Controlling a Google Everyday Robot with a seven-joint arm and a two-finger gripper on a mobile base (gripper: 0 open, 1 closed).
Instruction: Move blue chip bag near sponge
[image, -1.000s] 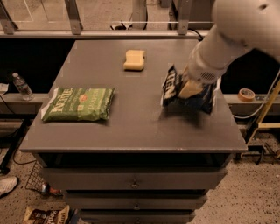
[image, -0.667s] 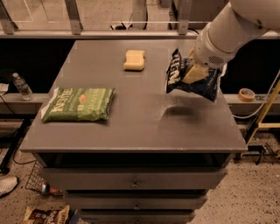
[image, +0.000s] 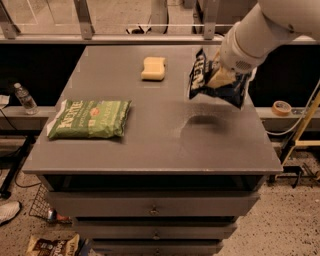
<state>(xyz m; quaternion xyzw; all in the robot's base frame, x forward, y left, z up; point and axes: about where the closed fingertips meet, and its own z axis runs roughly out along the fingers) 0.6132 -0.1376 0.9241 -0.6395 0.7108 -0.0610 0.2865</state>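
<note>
My gripper is to put the blue chip bag down on the sponge's side (image: 190, 63) away from the green chip bag. The blue bag hangs in the air above the table.
The blue chip bag (image: 203, 76) hangs in the air above the right side of the grey table (image: 150, 145), its shadow on the tabletop below. My gripper (image: 220, 76) is shut on the bag's middle, with the white arm coming in from the upper right. The pale yellow sponge (image: 153, 68) lies on the table at the back, a short way left of the held bag.
A green chip bag (image: 90, 119) lies on the table's left side. A water bottle (image: 24, 98) stands on a ledge at the far left. A tape roll (image: 282, 107) sits on the ledge at the right. Another bag (image: 47, 246) lies on the floor.
The gripper has lifted the blue chip bag off the table and carried it up and back, a little towards the sponge.
</note>
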